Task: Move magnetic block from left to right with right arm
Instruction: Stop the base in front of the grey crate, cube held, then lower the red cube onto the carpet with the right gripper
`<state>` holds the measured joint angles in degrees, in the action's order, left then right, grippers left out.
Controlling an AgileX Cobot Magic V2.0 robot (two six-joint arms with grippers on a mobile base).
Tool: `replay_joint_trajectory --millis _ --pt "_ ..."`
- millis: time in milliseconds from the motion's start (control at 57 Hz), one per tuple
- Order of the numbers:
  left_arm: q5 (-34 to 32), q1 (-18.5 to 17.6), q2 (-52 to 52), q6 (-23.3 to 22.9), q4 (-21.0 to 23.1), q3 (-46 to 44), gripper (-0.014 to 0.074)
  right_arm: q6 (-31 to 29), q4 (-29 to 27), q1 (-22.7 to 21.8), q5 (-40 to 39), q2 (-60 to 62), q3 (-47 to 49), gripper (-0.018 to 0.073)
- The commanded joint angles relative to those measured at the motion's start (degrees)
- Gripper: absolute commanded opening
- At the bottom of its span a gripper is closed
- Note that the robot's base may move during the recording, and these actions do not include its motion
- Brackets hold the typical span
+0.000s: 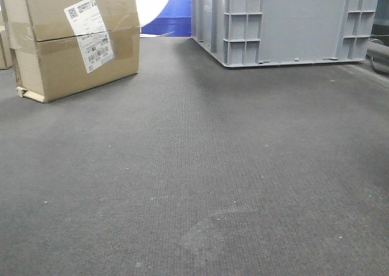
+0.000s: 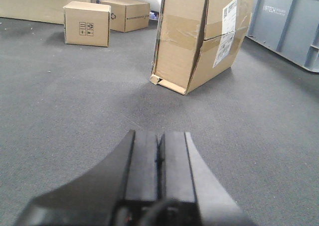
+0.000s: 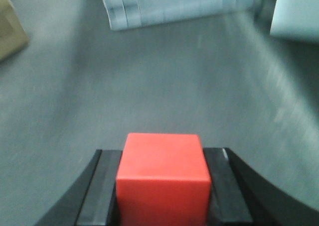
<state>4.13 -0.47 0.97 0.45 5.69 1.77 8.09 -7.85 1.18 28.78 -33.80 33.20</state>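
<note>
Next, my right gripper lets go of the magnetic block on the pale, worn patch of the open grey carpet (image 1: 211, 210).
The magnetic block (image 3: 163, 178), a small bright-red cube, fills the bottom of the right wrist view. My right gripper (image 3: 162, 154) is shut on it, with a black finger (image 3: 104, 186) pressed against each side. The carpet behind it is motion-blurred. In the left wrist view my left gripper (image 2: 159, 141) is shut, its two pads touching with nothing between them, low over the grey carpet. Neither gripper nor the block shows in the front-facing view.
A large brown cardboard box (image 1: 73, 36) with white labels stands at the back left, also the box (image 2: 202, 34) ahead of the left gripper. A big grey plastic crate (image 1: 285, 24) stands at the back right. Two small cardboard boxes (image 2: 87, 23) sit further off.
</note>
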Motion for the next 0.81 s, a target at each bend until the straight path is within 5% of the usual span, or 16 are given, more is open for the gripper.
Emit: replay_joint_trajectory --millis 0,263,544,789 --pt "-4.86 -0.02 0.31 -0.45 0.15 0.59 -0.0126 5.37 0.43 1.93 1.44 -5.73 4.94 0.0338" --pt "-4.86 -0.02 0.31 -0.45 0.15 0.59 -0.0126 11.46 5.95 16.05 13.83 -21.57 13.59 0.0338" --pt "-4.86 -0.02 0.31 -0.45 0.15 0.59 -0.0126 28.52 9.73 31.76 18.5 -38.47 21.67 0.0338" --pt "-4.86 -0.02 0.31 -0.45 0.15 0.59 -0.0126 34.15 9.49 41.3 20.29 -51.27 29.09 0.0338"
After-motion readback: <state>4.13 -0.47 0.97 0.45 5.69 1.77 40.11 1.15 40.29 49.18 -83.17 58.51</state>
